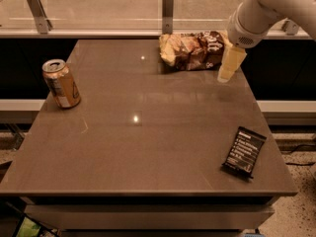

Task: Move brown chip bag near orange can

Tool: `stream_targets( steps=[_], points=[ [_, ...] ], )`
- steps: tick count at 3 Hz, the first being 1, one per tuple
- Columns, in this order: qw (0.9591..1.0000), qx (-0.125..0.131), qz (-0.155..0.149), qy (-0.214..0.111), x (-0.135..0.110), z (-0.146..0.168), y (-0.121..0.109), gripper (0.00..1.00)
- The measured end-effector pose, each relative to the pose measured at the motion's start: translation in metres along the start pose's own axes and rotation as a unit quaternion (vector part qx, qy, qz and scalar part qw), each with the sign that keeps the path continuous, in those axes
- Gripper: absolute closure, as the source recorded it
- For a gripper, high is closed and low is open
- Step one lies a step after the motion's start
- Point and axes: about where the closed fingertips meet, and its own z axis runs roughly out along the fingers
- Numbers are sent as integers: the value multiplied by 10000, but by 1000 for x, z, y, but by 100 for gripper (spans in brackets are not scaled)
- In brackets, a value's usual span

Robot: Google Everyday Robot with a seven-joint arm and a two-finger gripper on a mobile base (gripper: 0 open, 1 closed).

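Observation:
The robot's gripper should close next on the middle [203,49] of the brown chip bag, between the bag's pale yellow ends.
The brown chip bag [193,50] lies crinkled at the far edge of the table, right of centre, dark brown in the middle with pale yellow ends. The orange can [61,83] stands upright near the table's left edge, far from the bag. My gripper [230,64] hangs from the white arm just to the right of the bag, close to its right end, a little above the tabletop.
A small flat black packet [244,151] with white text lies near the table's front right corner. The brown table [143,142] backs onto a glass rail with metal posts [168,9]. The table's right edge is close to the gripper.

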Motion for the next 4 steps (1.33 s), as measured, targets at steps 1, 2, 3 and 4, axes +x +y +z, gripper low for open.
stream_targets(
  steps=[1, 2, 3, 4],
  points=[
    [9999, -62, -93, 12, -7, 10, -8, 0],
    [9997, -120, -222, 4, -17, 21, -18, 0],
    [9993, -192, -333, -41, -26, 33, -27, 0],
    [9988, -250, -399, -125, -33, 43, -30, 0]
  ],
)
